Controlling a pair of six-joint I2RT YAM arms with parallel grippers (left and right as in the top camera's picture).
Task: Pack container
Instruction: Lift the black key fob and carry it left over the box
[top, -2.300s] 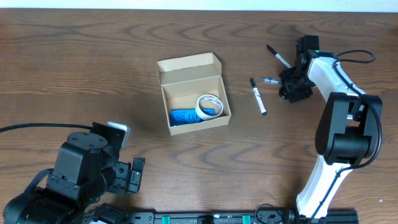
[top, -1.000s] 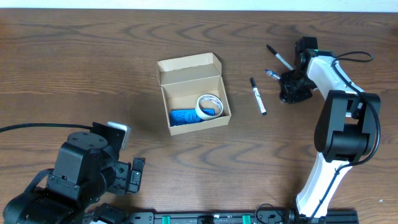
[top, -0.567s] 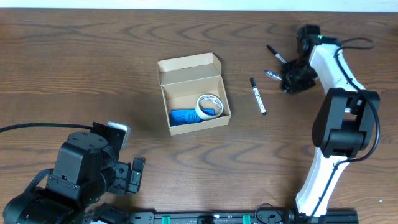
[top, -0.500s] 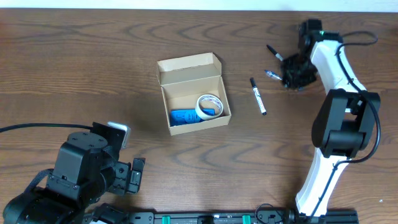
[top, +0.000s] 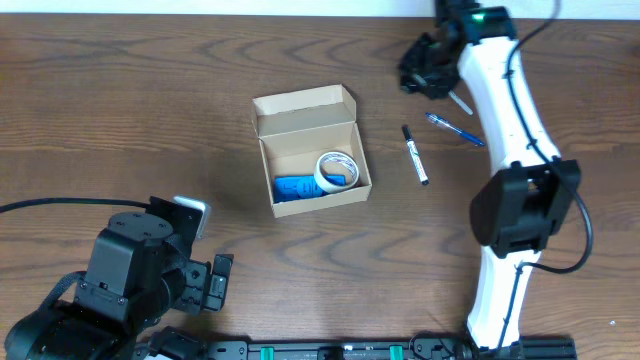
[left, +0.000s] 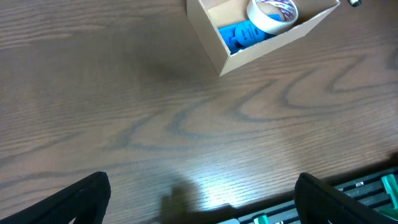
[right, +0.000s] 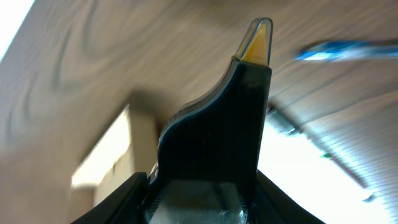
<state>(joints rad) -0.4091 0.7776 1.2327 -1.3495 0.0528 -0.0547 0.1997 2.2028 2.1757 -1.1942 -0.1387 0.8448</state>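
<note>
Next, I let go of the black tool with my right gripper on the blue object in the box (top: 301, 188), next to the white tape roll.
The container (top: 310, 150), a tan cardboard box with its flap lid open, stands mid-table. It holds a white tape roll (top: 338, 170) and a blue object (top: 297, 187). It also shows in the left wrist view (left: 264, 38) and as a blur in the right wrist view (right: 115, 155). My right gripper (top: 428, 68) hangs near the table's far edge, right of the box. Its fingers (right: 249, 74) are closed on the black key fob. My left gripper (left: 199, 199) is open and empty, high over the table's front edge, well short of the box.
A black marker (top: 415, 155) lies right of the box. A blue pen (top: 455, 130) lies further right and also shows in the right wrist view (right: 348, 50). A black pen (top: 462, 101) lies partly under the right arm. The left arm's body (top: 140, 280) fills the front left.
My right arm has swung from beside the pens up and left, towards the far edge and nearer the box. The blue pen now lies uncovered. The left arm has not moved.
</note>
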